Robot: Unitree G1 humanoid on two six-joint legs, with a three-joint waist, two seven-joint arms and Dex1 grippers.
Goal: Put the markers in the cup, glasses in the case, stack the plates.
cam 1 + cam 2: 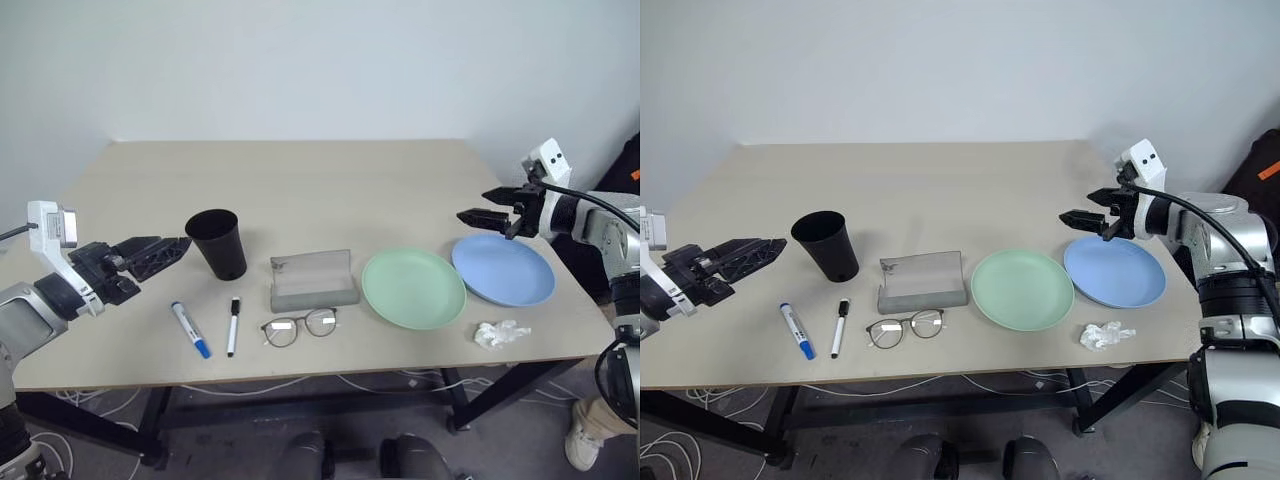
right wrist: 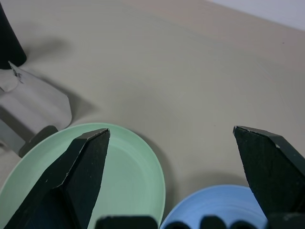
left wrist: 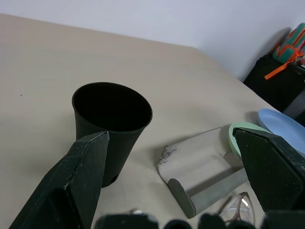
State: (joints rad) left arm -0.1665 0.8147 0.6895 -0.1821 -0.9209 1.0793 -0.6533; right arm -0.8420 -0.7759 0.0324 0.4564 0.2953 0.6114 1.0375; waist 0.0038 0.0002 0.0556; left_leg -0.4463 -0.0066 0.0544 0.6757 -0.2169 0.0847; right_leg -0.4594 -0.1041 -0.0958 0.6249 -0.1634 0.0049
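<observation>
I will next move my right gripper to the blue plate and close it on its near rim [image 1: 480, 294], between the green plate and the crumpled white tissue.
The black cup [image 1: 218, 243] stands upright left of centre. The grey case [image 1: 312, 281] lies open beside it, and the glasses [image 1: 300, 326] rest folded just in front of the case. Two markers lie near the front edge, the blue-capped one [image 1: 190, 329] and the black-capped one [image 1: 233, 326]. The green plate [image 1: 413, 287] and the blue plate [image 1: 502, 270] sit side by side on the right. My left gripper [image 1: 172, 250] hovers open left of the cup, holding nothing. Above the far rim of the blue plate my right gripper [image 1: 478, 207] is open and empty.
A crumpled white tissue [image 1: 499, 333] lies near the front right corner of the beige table [image 1: 300, 180]. The white wall stands behind the table. Cables lie on the floor under the front edge.
</observation>
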